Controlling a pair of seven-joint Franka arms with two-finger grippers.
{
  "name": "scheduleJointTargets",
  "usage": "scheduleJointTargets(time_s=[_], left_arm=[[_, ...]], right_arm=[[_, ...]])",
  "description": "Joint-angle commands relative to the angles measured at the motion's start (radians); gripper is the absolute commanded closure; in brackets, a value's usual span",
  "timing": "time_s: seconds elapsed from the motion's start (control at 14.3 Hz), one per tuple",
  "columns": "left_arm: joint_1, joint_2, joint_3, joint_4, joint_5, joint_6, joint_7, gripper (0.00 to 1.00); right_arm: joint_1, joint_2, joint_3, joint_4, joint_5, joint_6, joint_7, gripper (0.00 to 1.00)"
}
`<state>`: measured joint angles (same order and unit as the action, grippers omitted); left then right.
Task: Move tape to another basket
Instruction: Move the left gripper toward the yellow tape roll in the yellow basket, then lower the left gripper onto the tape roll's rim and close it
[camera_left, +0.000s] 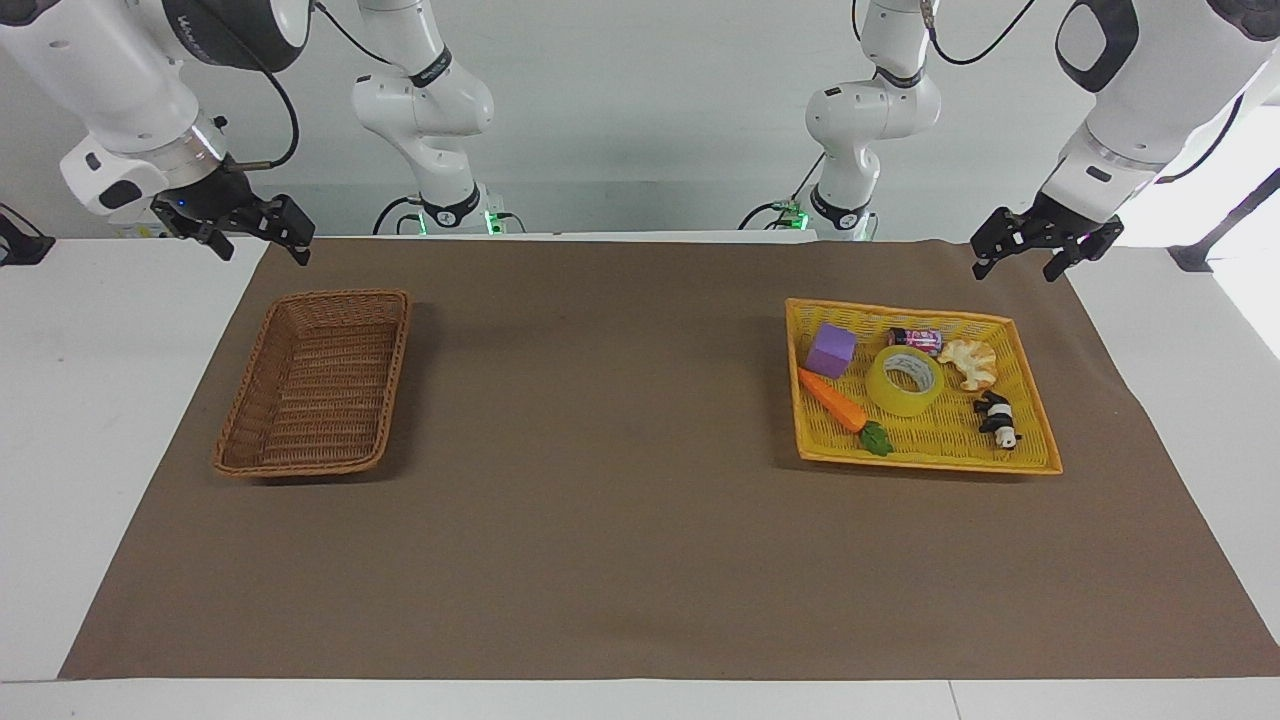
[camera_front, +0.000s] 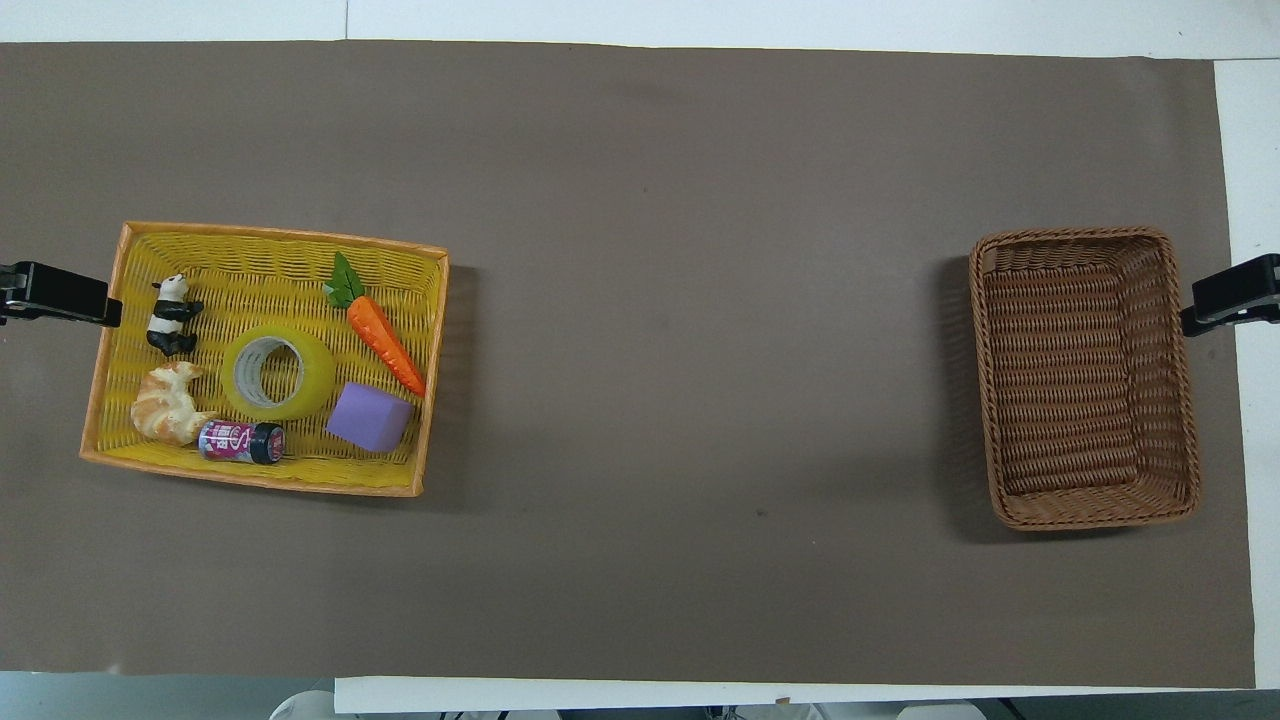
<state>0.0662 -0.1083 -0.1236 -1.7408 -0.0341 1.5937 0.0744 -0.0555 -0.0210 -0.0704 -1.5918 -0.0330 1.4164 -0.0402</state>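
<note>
I will close my left gripper on the side of the tape (camera_front: 236, 371) nearest the panda figure and the orange-and-white animal figure.
The tape (camera_left: 905, 380) is a yellow roll with a white core. It lies flat in the middle of the yellow mesh basket (camera_left: 900, 311), as the overhead view (camera_front: 278, 372) also shows. The brown wicker basket (camera_left: 315, 385) stands empty toward the right arm's end of the table, also in the overhead view (camera_front: 1085, 380). My left gripper (camera_left: 1035, 255) hangs open and empty in the air over the mat's edge beside the yellow basket (camera_front: 280, 236). My right gripper (camera_left: 258, 238) hangs open and empty over the mat's edge beside the wicker basket.
In the yellow basket around the tape lie a purple block (camera_left: 831, 350), a toy carrot (camera_left: 835, 400), a toy orange-and-white cat (camera_left: 968, 362), a panda figure (camera_left: 997, 418) and a small can (camera_left: 915, 338). A brown mat (camera_left: 600, 450) covers the table between the baskets.
</note>
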Motion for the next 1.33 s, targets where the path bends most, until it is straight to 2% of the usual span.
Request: scheduleJointTargets(time_s=[0.0,0.56,0.63,0.77,0.84,0.98,1.12,1.26], left_arm=[[-0.003,0.001,0.004,0.006,0.002,-0.006,-0.005,0.0],[-0.005,-0.005,0.01,-0.008,0.003,-0.017,-0.011,0.0],[-0.003,-0.026,0.009,-0.061,0.002,0.011,-0.013,0.0],[0.001,-0.095,0.01,-0.22,0.0,0.163,-0.008,0.0],[0.001,-0.102,0.01,-0.27,0.0,0.198,-0.01,0.01],[0.018,-0.088,0.01,-0.331,0.0,0.254,-0.015,0.04],[0.018,-0.079,0.01,-0.409,0.0,0.365,-0.019,0.04],[0.038,-0.004,0.01,-0.437,0.0,0.451,-0.016,0.04]], right_arm=[[-0.001,-0.02,0.003,-0.022,0.002,0.001,0.003,0.0],[-0.001,-0.02,0.003,-0.022,0.002,0.001,0.003,0.0],[-0.001,-0.022,0.003,-0.022,0.002,0.001,0.003,0.0],[-0.001,-0.02,0.003,-0.022,0.002,0.001,0.003,0.0],[-0.001,-0.02,0.003,-0.023,0.002,0.001,0.003,0.0],[-0.001,-0.022,0.003,-0.022,0.002,0.001,0.003,0.0],[-0.001,-0.02,0.003,-0.022,0.004,0.001,0.003,0.0],[-0.001,-0.02,0.003,-0.022,0.002,0.001,0.003,0.0]])
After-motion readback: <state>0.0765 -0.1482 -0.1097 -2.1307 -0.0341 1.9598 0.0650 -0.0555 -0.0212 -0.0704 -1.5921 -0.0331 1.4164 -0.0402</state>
